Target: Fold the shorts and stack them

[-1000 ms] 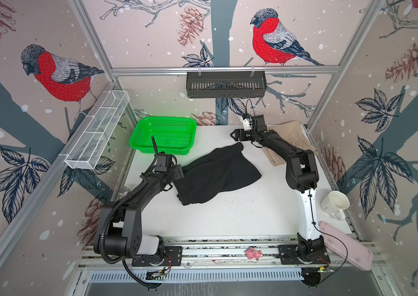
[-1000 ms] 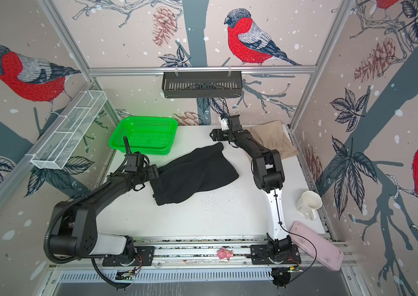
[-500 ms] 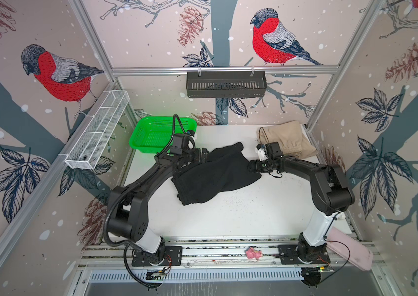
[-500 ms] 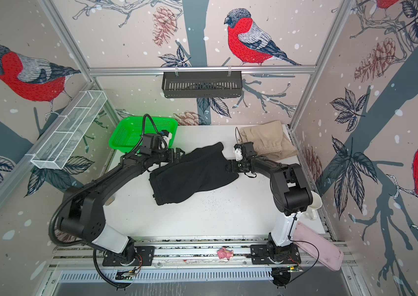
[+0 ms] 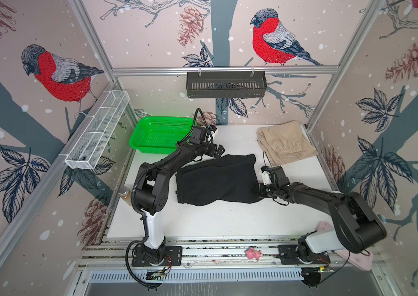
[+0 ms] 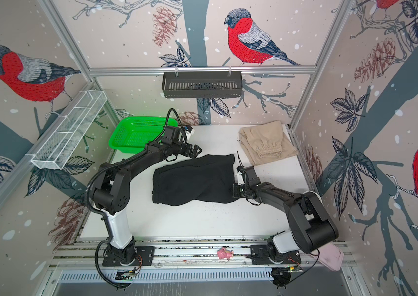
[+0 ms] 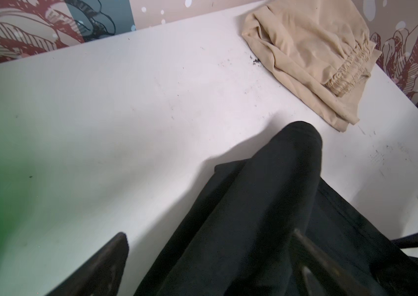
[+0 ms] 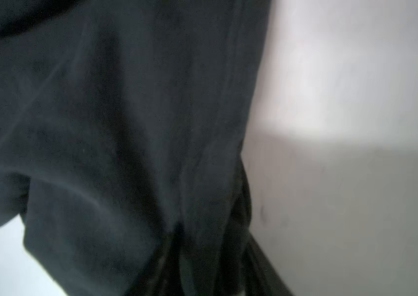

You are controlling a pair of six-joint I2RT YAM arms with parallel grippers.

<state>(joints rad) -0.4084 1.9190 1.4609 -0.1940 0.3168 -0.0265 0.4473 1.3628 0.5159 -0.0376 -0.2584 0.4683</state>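
Note:
My left gripper needs to take the waistband's back corner (image 5: pixel 179 171) as the black shorts' back edge bulges, and my right gripper needs to take the other end of the back edge to straighten it.
The black shorts (image 5: pixel 215 179) (image 6: pixel 192 179) lie loosely folded across the middle of the white table. The beige shorts (image 5: pixel 286 142) (image 6: pixel 267 143) (image 7: pixel 313 59) lie folded at the back right, waistband toward the front. My left gripper (image 5: pixel 217 151) (image 6: pixel 194 151) (image 7: pixel 208 261) hovers open over the black pair's back edge, with black cloth (image 7: pixel 254 205) below and between its fingers. My right gripper (image 5: pixel 258 191) (image 6: pixel 233 191) (image 8: pixel 208 269) is low at the black pair's right end. Its jaws are partly closed around bunched black cloth (image 8: pixel 126 128). Whether they pinch it does not show.
A green basket (image 5: pixel 161 135) (image 6: pixel 136 135) stands at the back left beside the left arm. A small jar (image 5: pixel 124 194) stands at the table's left edge. A pink toy (image 5: pixel 253 253) lies on the front rail. A black rack (image 5: pixel 226 84) and a white wire rack (image 5: pixel 97 133) hang on the walls.
The left gripper swept from the black shorts' left side to their back edge. The right arm swung from the back down to the shorts' right end, and its jaws narrowed.

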